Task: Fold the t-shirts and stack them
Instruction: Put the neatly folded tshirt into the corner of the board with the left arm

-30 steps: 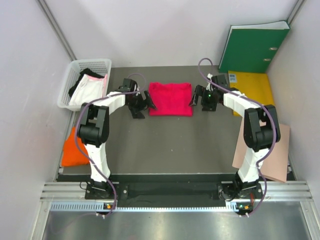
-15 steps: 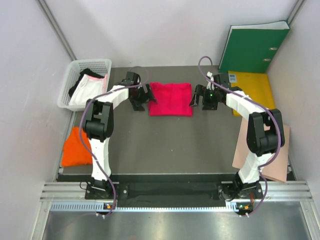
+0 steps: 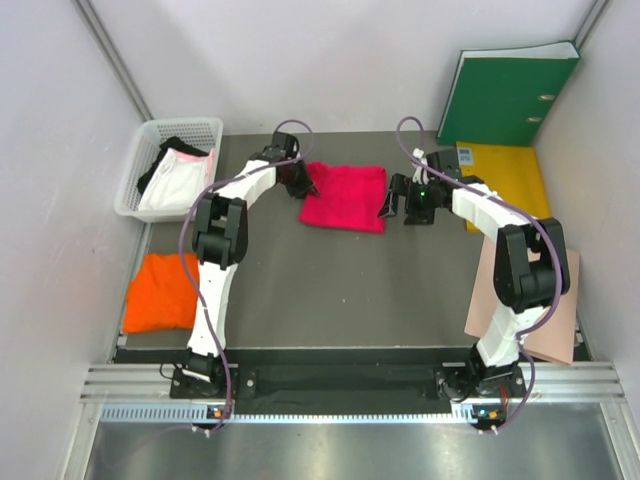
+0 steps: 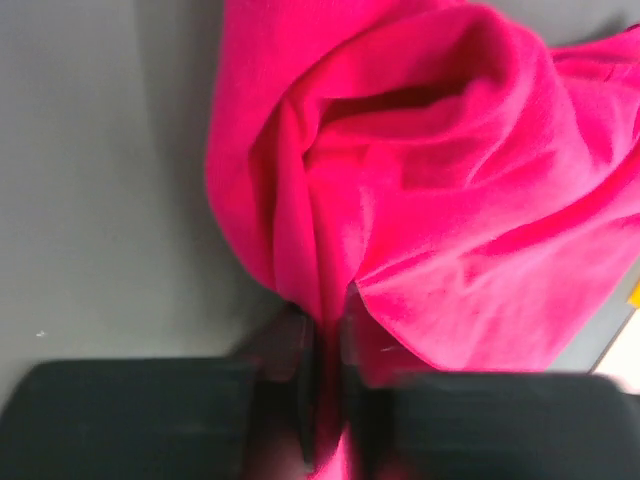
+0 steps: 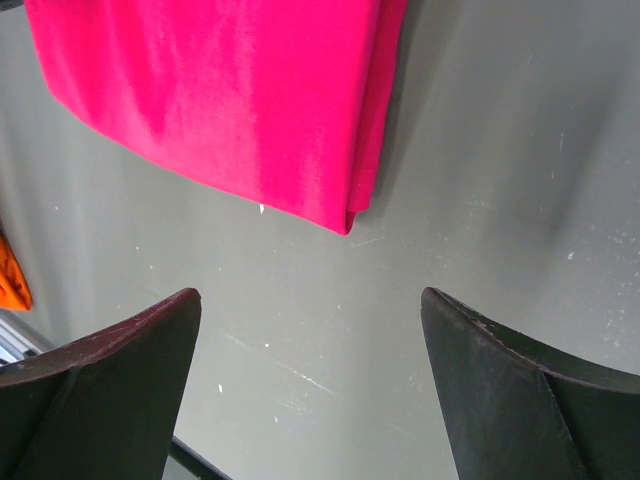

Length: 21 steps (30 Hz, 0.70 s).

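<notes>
I need to let go of the magenta-red t-shirt with my left gripper on top of the folded orange t-shirt (image 3: pixel 174 288).
A folded magenta-red t-shirt (image 3: pixel 345 197) lies at the back middle of the dark table. My left gripper (image 3: pixel 301 183) is shut on its left edge; in the left wrist view the bunched cloth (image 4: pixel 400 190) runs down between the closed black fingers (image 4: pixel 285 375). My right gripper (image 3: pixel 391 203) stands open just right of the shirt, nothing between its fingers (image 5: pixel 110 380); the shirt's near corner (image 5: pixel 250 120) lies ahead of it. An orange t-shirt (image 3: pixel 162 291), folded small, lies at the table's left edge. Whitish-pink and black garments (image 3: pixel 172 180) sit in a basket.
A white mesh basket (image 3: pixel 140 150) stands at the back left. A green binder (image 3: pixel 505 95) leans on the back wall at the right, a yellow folder (image 3: pixel 505 178) before it. A tan paper sheet (image 3: pixel 560 320) lies along the right edge.
My left gripper moved up and right to the shirt's left edge and shut on it, shifting the cloth. The right gripper shifted slightly and stayed open.
</notes>
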Available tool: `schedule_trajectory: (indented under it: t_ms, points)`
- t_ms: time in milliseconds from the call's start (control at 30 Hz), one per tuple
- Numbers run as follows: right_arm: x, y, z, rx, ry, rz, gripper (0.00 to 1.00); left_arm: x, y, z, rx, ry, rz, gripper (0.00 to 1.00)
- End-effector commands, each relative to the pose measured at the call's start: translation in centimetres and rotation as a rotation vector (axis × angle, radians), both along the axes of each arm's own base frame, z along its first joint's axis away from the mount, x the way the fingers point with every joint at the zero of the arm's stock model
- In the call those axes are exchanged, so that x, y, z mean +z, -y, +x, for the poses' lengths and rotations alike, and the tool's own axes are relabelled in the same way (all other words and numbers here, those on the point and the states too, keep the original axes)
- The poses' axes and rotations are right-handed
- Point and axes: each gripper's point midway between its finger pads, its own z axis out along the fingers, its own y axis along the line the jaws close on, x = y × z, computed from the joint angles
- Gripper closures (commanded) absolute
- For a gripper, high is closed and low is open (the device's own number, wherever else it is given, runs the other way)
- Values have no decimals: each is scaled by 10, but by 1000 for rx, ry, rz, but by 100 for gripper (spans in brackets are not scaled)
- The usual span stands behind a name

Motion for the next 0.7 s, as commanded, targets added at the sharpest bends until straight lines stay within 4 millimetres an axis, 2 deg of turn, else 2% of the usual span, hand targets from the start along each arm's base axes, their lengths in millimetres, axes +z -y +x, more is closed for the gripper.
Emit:
schedule_trajectory:
  t_ms: [0,33,67,133,167,200,233,300,333,400,433,500,533,567,600,667]
  points:
    - [30,-2,4,10,74,34,9,-50,-18,-32,-13,-156,129,100]
    - [31,-2,4,11,75,31,9,-50,-21,-38,-18,-170,143,100]
    - [31,-2,3,13,74,31,9,-37,-25,-38,-24,-141,160,100]
    - [31,-2,2,18,74,29,9,-28,-34,-49,-28,-155,190,100]
    - [30,-2,1,19,71,30,9,-8,-41,-50,-22,-121,209,100]
    - [30,-2,0,20,70,31,9,-1,-46,-54,-32,-114,221,100]
    - [29,-2,0,21,70,30,9,12,-51,-67,-39,-119,223,100]
    - [27,-2,-1,26,63,33,9,20,-60,-82,-50,-144,226,100]
    - [26,-3,-1,25,60,35,9,27,-65,-96,-50,-163,229,100]
    - [25,-4,-2,28,54,39,9,26,-80,-124,-57,-233,258,100]
    - [24,-4,-1,27,51,41,9,39,-85,-131,-54,-219,263,100]
    - [27,-5,0,32,54,46,10,35,-99,-157,-54,-280,289,100]
    - [26,-4,0,31,50,44,9,46,-105,-163,-45,-267,296,100]
    - [29,-5,2,32,54,46,9,46,-115,-172,-38,-287,318,100]
    - [27,-5,2,34,50,44,9,41,-126,-192,-30,-347,353,100]
    - [28,-6,3,42,49,41,9,51,-151,-207,24,-349,410,100]
